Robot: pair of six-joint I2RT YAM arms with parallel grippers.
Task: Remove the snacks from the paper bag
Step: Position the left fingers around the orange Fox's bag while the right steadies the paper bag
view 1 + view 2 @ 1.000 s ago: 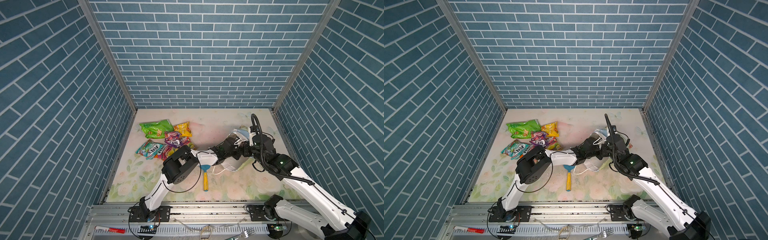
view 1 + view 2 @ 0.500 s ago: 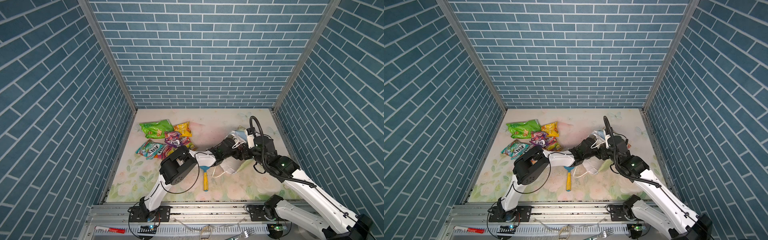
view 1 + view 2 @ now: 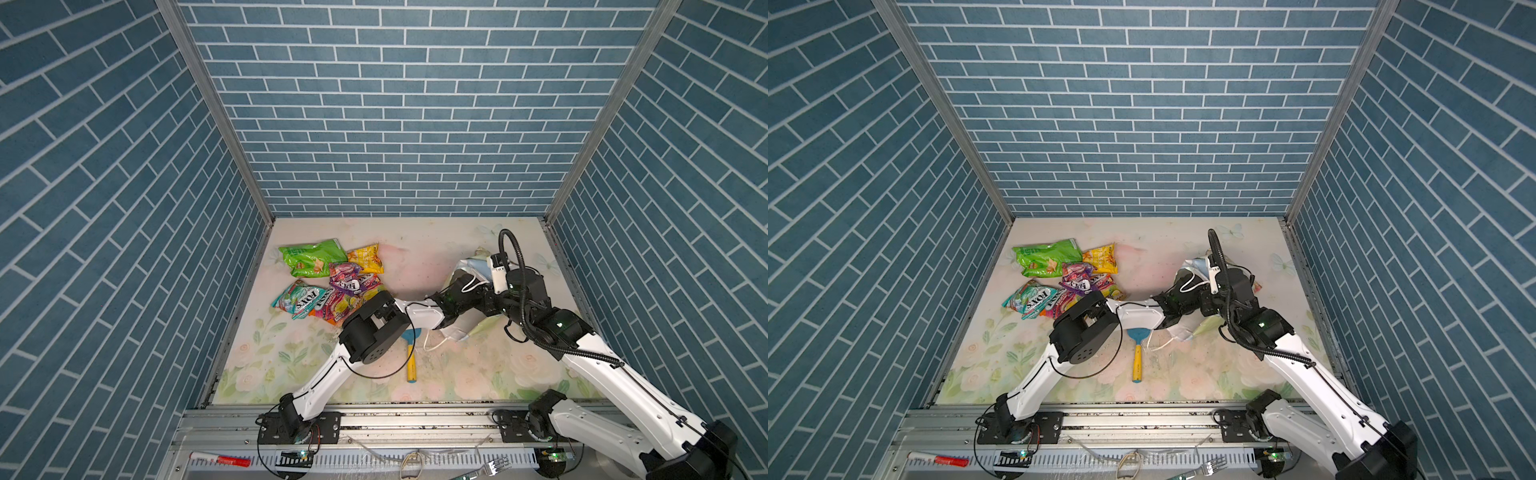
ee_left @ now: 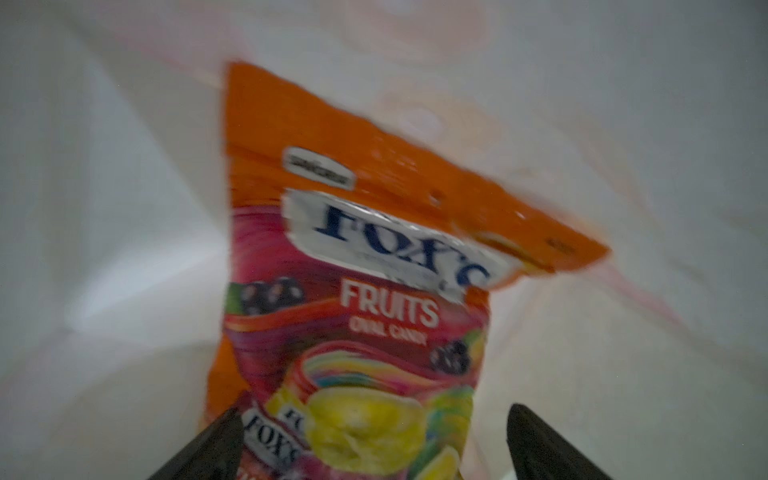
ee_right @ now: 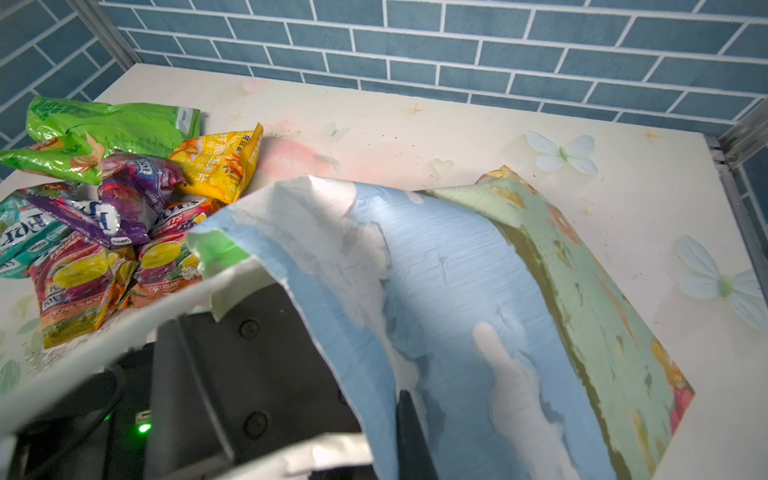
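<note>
The fingers of my left gripper reach just the near end of the orange-red snack packet, so next I move deeper and close around the packet's middle (image 4: 372,340) before I pull.
The paper bag (image 3: 477,266) (image 3: 1196,264) lies on its side at the right of the table, sky-blue with a green floral band (image 5: 590,282). My left arm reaches into its mouth, so in both top views its fingers are hidden. Inside, the left gripper (image 4: 374,411) is open, its fingers standing either side of the near end of an orange-red fruit-print snack packet (image 4: 353,257). My right gripper (image 5: 405,432) is shut on the bag's upper wall near the mouth. More snacks lie in a pile at the left: green (image 3: 311,257), yellow (image 3: 365,257), purple (image 3: 345,278), teal (image 3: 297,299).
A scraper (image 3: 411,353) (image 3: 1137,353) with a blue head and yellow handle lies near the middle front, beside the bag's white cord handle (image 3: 436,340). Blue brick walls close in the table on three sides. A metal rail runs along the front edge.
The left gripper's jaws have opened inside the bag. The left arm has moved right, further into the bag; the right arm has hardly moved and the right gripper keeps its hold on the bag.
</note>
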